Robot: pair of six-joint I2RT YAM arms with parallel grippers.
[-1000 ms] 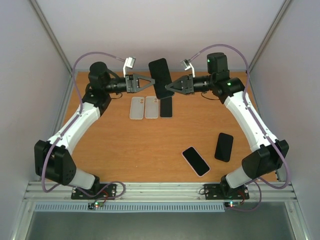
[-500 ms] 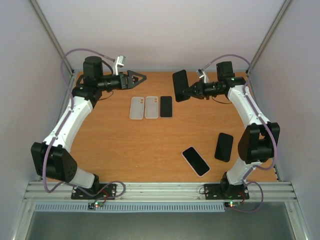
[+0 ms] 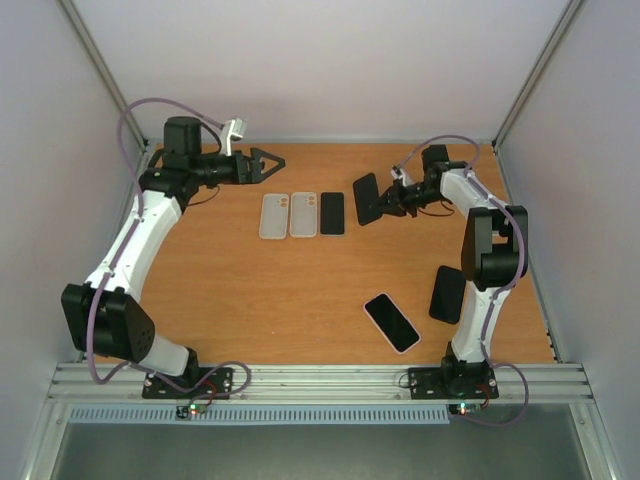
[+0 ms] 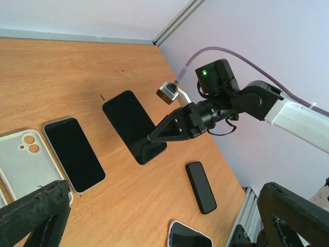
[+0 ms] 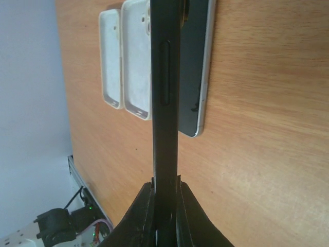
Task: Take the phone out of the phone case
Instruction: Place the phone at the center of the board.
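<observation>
Next, I set the black phone down on the table point(image 3: 365, 213) point(image 5: 241, 46) next to the bare black phone with my right gripper.
My right gripper point(image 3: 384, 205) is shut on the lower end of a black phone point(image 3: 366, 198) and holds it tilted just above the table at the back right. In the right wrist view the phone point(image 5: 164, 92) stands edge-on between the jaws of my right gripper point(image 5: 165, 186). I cannot tell whether a case is on it. My left gripper point(image 3: 274, 161) is open and empty at the back left, well apart from the phone. The left wrist view shows the held phone point(image 4: 132, 125) from the side.
Two pale empty cases point(image 3: 274, 216) point(image 3: 303, 214) and a bare black phone point(image 3: 332, 213) lie in a row at the back centre. A black phone or case point(image 3: 448, 293) and a pink-edged phone point(image 3: 391, 322) lie at the front right.
My left gripper has let go of the phone and drawn back to the left. My right gripper has carried the phone to the right and lower toward the table.
</observation>
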